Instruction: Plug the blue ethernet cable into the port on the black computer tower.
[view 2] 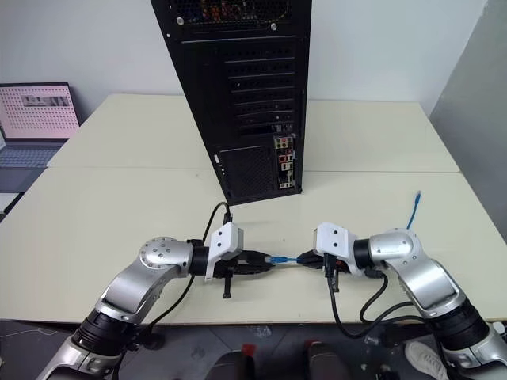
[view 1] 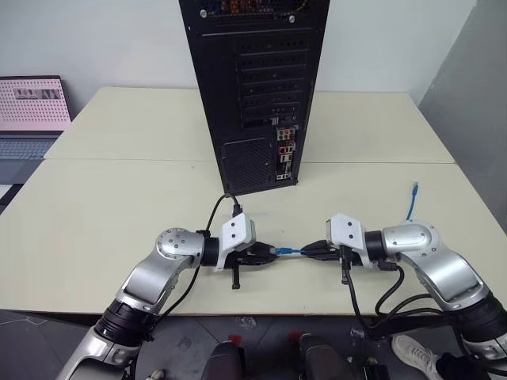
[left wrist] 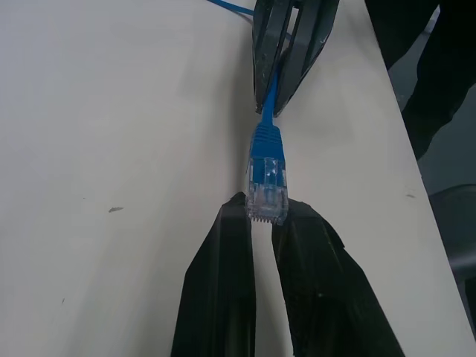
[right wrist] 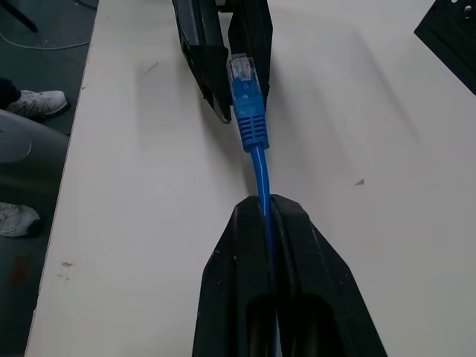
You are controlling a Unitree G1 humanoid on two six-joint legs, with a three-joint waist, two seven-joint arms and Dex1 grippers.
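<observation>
My right gripper is holding the cord behind the blue boot, so my left gripper needs to hold and turn the clear plug while my right gripper takes the boot [right wrist: 251,125].
The blue ethernet cable [view 1: 290,252] spans the short gap between my two grippers, just above the table near its front edge. My left gripper [left wrist: 262,212] is shut on the clear plug [left wrist: 266,195] at the cable's end. My right gripper [right wrist: 265,202] is shut on the cord a little behind the blue boot [right wrist: 249,119]. The cord's other end [view 1: 414,190] lies on the table to the right. The black computer tower [view 1: 253,95] stands upright at the middle back, rear face toward me. The port sits in the coloured connector strip [view 1: 285,154] low on its right side.
A grey laptop [view 1: 32,119] with a lit screen sits on a lower surface at the far left. The cream table [view 1: 119,198] has a seam running across behind the tower's base. A black robot cable [view 1: 215,210] loops up from my left wrist.
</observation>
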